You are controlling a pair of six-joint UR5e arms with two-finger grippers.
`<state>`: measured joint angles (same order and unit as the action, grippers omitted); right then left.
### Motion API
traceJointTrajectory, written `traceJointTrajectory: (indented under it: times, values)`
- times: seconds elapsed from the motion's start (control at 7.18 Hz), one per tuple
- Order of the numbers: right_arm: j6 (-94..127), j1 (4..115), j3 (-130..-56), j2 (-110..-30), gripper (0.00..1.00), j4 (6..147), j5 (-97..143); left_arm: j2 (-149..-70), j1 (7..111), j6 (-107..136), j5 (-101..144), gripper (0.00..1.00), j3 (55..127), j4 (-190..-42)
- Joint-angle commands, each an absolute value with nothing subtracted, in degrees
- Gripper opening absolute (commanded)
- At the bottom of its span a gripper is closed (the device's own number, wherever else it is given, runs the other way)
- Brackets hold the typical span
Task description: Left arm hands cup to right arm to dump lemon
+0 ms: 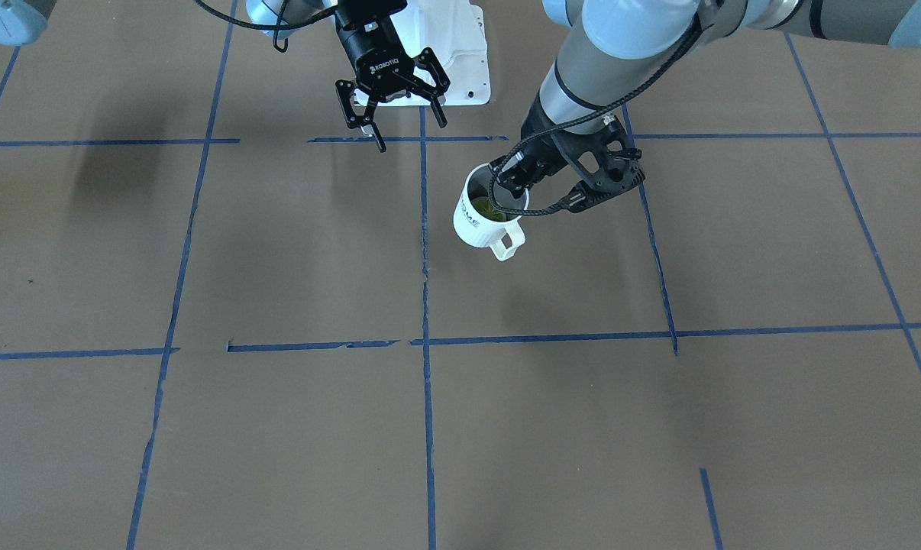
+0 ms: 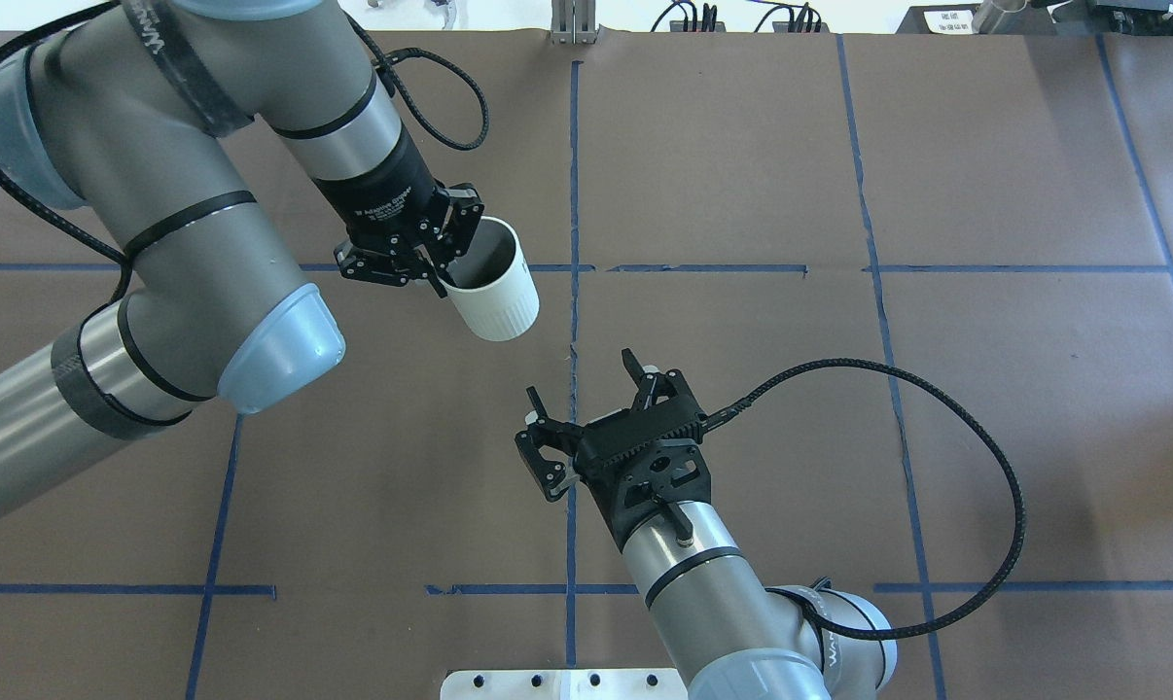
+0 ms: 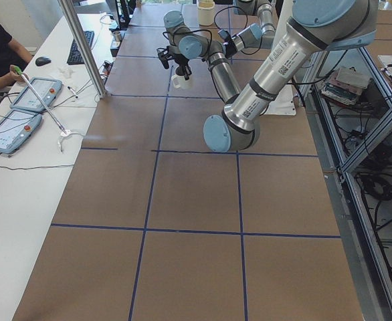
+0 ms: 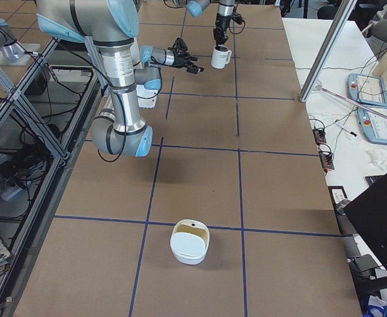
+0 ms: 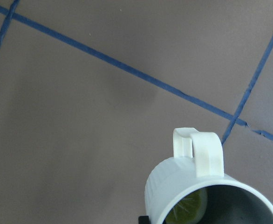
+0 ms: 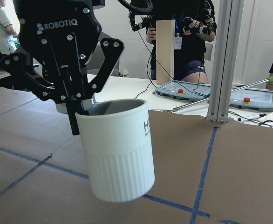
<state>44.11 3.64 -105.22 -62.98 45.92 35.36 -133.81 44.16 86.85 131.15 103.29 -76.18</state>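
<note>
The robot's left gripper should release the white cup between the open fingers of the right gripper (image 1: 416, 141), above the table.
My left gripper (image 2: 441, 264) is shut on the rim of the white cup (image 2: 494, 290), one finger inside and one outside, and holds it above the table, slightly tilted. The front view shows the cup (image 1: 476, 221) with its handle toward the camera and the yellow-green lemon (image 1: 491, 210) inside. The left wrist view shows the cup (image 5: 174, 191) and the lemon (image 5: 188, 210) too. My right gripper (image 2: 581, 379) is open and empty, apart from the cup, with its fingers pointing toward it. The right wrist view faces the held cup (image 6: 120, 149) at close range.
Blue tape lines (image 1: 425, 252) grid the brown table. A white bin with a lid (image 4: 190, 242) sits at the table's end on my right. A white base plate (image 1: 464, 65) lies behind the right gripper. Operators and teach pendants (image 3: 32, 93) are at the side bench.
</note>
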Motion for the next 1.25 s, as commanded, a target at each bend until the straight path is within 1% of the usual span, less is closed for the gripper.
traceJointTrajectory:
  times: [0.0, 0.28, 1.11]
  values:
    - [43.9, 3.6, -104.1, -61.7, 0.99, 45.9, 34.0, -135.0, 40.7, 90.0, 131.7, 0.0, 103.5, -76.1]
    - [43.9, 3.6, -102.7, -61.4, 0.99, 45.9, 34.0, -135.6, 39.6, 91.7, 131.7, 0.0, 105.0, -76.1]
    - [43.8, 3.6, -101.5, -61.5, 0.99, 46.0, 34.0, -136.0, 38.4, 92.1, 131.7, 0.01, 105.7, -76.1]
